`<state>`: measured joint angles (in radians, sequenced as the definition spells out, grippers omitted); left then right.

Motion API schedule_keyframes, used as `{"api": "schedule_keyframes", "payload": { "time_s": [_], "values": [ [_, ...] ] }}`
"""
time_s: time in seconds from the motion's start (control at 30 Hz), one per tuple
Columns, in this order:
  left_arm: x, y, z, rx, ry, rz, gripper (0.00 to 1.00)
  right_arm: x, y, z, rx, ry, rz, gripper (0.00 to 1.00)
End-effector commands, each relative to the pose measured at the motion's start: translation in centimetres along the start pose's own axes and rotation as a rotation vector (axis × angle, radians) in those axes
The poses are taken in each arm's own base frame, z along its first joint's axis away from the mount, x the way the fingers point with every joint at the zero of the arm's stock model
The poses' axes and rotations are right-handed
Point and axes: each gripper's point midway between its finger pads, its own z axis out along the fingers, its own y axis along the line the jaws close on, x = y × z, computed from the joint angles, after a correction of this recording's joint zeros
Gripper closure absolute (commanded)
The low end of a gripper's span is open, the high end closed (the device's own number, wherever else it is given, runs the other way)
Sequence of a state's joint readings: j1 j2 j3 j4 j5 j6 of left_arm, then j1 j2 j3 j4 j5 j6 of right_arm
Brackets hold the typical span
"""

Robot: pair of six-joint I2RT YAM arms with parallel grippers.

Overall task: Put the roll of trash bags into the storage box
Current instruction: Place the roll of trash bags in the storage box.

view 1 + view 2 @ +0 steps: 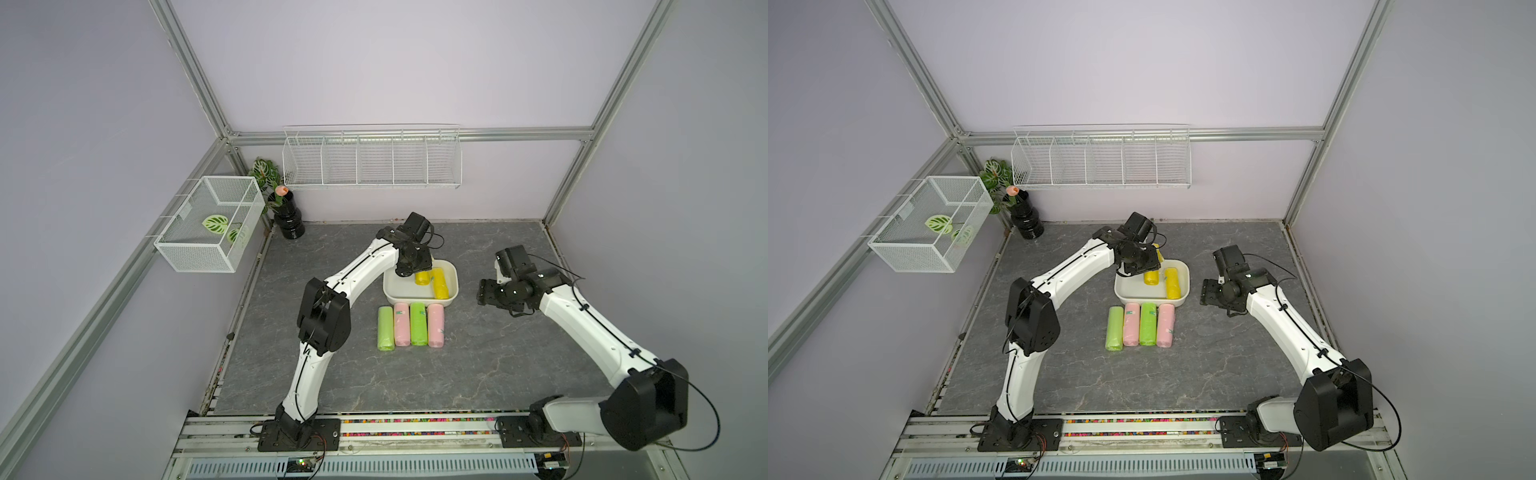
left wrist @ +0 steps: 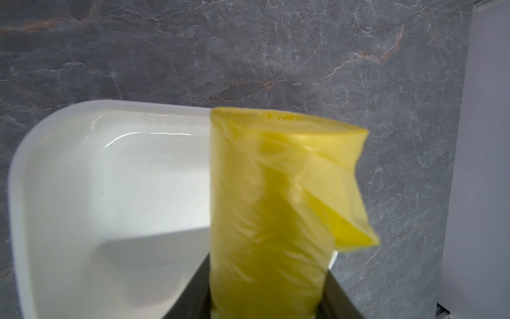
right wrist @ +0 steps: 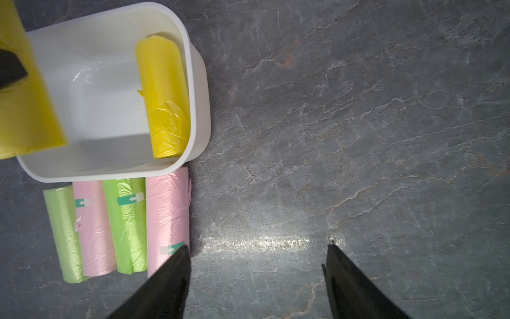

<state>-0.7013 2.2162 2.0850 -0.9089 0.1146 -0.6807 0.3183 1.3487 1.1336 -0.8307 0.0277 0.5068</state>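
The pink roll at the end of the row is next for my right gripper, which should move there and close around that roll's middle (image 1: 436,325) (image 3: 167,220).
The storage box (image 1: 397,286) (image 1: 1129,286) is a white tub in the middle of the grey table. One yellow roll (image 1: 440,283) (image 3: 162,102) lies inside it along its right wall. My left gripper (image 1: 417,269) (image 2: 269,292) hangs over the box's far side, shut on a second yellow roll of trash bags (image 1: 423,277) (image 1: 1151,277) (image 2: 270,207). That roll is above the tub (image 2: 110,179), with a loose flap hanging off it. My right gripper (image 1: 484,293) (image 3: 256,248) stands open to the right of the box, with nothing between its fingers.
Green and pink rolls (image 1: 385,329) (image 1: 435,325) lie side by side in front of the box. A wire-mesh cube basket (image 1: 208,224) hangs on the left wall, and a long wire rack (image 1: 370,160) on the back wall. A black vase (image 1: 289,216) stands in the far left corner.
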Motion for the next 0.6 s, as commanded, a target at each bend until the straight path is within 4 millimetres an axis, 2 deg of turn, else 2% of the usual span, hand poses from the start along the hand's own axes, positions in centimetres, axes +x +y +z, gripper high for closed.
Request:
{"api": "schedule_keyframes", "payload": {
  "time_s": [0.0, 0.17, 0.57],
  "values": [
    [-0.8, -1.4, 0.4, 0.044, -0.007, -0.012, 0.79, 0.1, 0.5, 0.3, -0.033, 0.009, -0.010, 0.22],
    [-0.5, -1.0, 2.8, 0.041, 0.018, -0.037, 0.79, 0.3, 0.5, 0.7, -0.031, 0.023, -0.010, 0.22],
    [0.9, 0.6, 6.0, 0.009, 0.059, -0.051, 0.80, 0.7, 0.4, 1.4, -0.028, 0.045, -0.006, 0.22]
  ]
}}
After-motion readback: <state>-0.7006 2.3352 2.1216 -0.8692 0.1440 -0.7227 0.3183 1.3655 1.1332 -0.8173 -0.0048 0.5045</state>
